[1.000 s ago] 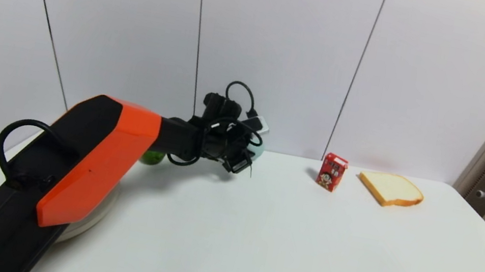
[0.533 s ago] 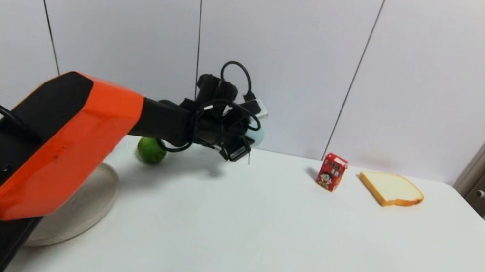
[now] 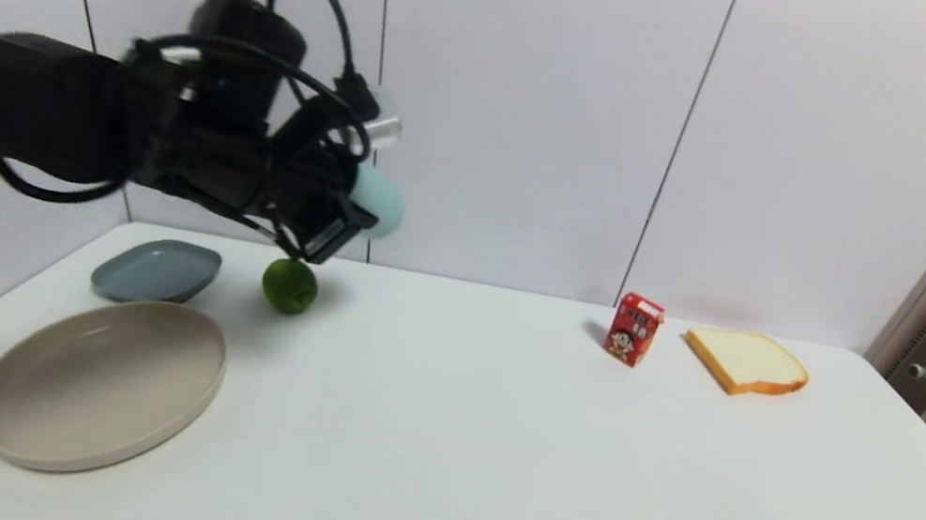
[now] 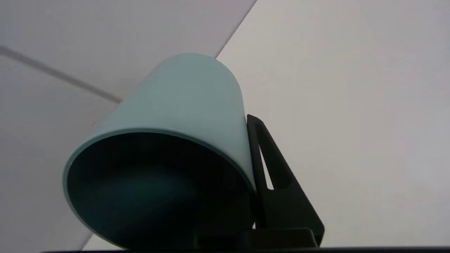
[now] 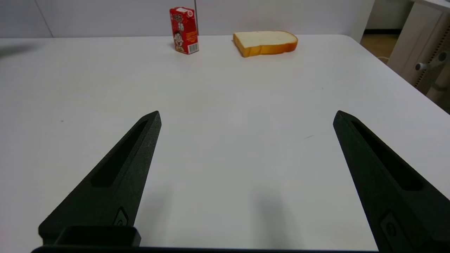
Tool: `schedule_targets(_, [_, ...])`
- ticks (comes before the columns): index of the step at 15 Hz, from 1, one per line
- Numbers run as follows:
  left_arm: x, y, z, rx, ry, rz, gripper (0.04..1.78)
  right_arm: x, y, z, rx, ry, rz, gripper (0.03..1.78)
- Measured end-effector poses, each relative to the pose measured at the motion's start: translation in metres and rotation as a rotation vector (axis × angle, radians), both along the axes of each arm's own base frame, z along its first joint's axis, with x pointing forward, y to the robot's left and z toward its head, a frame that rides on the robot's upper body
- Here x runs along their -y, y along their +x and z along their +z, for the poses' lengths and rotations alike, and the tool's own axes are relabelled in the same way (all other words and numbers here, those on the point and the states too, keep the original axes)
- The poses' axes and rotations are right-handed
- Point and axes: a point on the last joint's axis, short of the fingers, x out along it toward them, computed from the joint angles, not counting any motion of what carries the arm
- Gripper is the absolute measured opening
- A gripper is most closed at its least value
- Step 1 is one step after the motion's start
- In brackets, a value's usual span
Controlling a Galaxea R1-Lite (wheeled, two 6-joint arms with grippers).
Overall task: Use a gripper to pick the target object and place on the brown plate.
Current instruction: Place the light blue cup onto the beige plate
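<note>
Next, my left gripper lets go of the light blue-teal cup, upright near the middle of the brown plate (image 3: 125, 408).
My left gripper (image 3: 338, 214) is shut on the light blue-teal cup (image 3: 381, 201) and holds it high in the air over the table's far left, above the lime. In the left wrist view the cup (image 4: 182, 102) fills the frame, tipped on its side with its dark teal inside facing the camera, one black finger (image 4: 262, 151) pressed against its wall. The brown plate (image 3: 103, 381) lies empty at the near left, below and nearer than the cup. My right gripper (image 5: 246, 119) is open and empty, low over the table, out of the head view.
A lime (image 3: 289, 285) and a grey-blue plate (image 3: 156, 270) lie at the far left behind the brown plate. A red carton (image 3: 634, 328) and a bread slice (image 3: 746, 361) are at the far right; both also show in the right wrist view, carton (image 5: 184, 30), bread (image 5: 265, 42).
My left arm has lifted the cup from table height up and to the left, uncovering the brown plate, the grey-blue plate and the lime. The right arm has not moved.
</note>
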Motion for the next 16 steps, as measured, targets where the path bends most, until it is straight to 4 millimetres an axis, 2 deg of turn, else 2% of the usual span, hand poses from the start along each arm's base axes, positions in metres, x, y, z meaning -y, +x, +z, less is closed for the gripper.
schedule_targets(2, [-0.042,-0.038,0.016,-0.089,0.039,0.09,0.11,0.0,0.0,0.0,0.0,-0.001,0.0,1.69])
schedule_targets(4, [-0.078,-0.076,0.019,-0.248,0.087,0.186,0.11,0.0,0.0,0.0,0.0,-0.001,0.0,1.69])
schedule_targets(6, [-0.099,-0.106,0.014,-0.419,0.132,0.258,0.11,0.0,0.0,0.0,0.0,-0.001,0.0,1.69])
schedule_targets(8, [-0.111,-0.122,0.007,-0.561,0.194,0.33,0.11,0.0,0.0,0.0,0.0,-0.001,0.0,1.69])
schedule_targets(11, [-0.116,-0.109,-0.006,-0.647,0.227,0.368,0.11,0.0,0.0,0.0,0.0,-0.001,0.0,1.69])
schedule_targets(16, [-0.115,-0.056,-0.038,-0.699,0.266,0.341,0.11,0.0,0.0,0.0,0.0,-0.001,0.0,1.69])
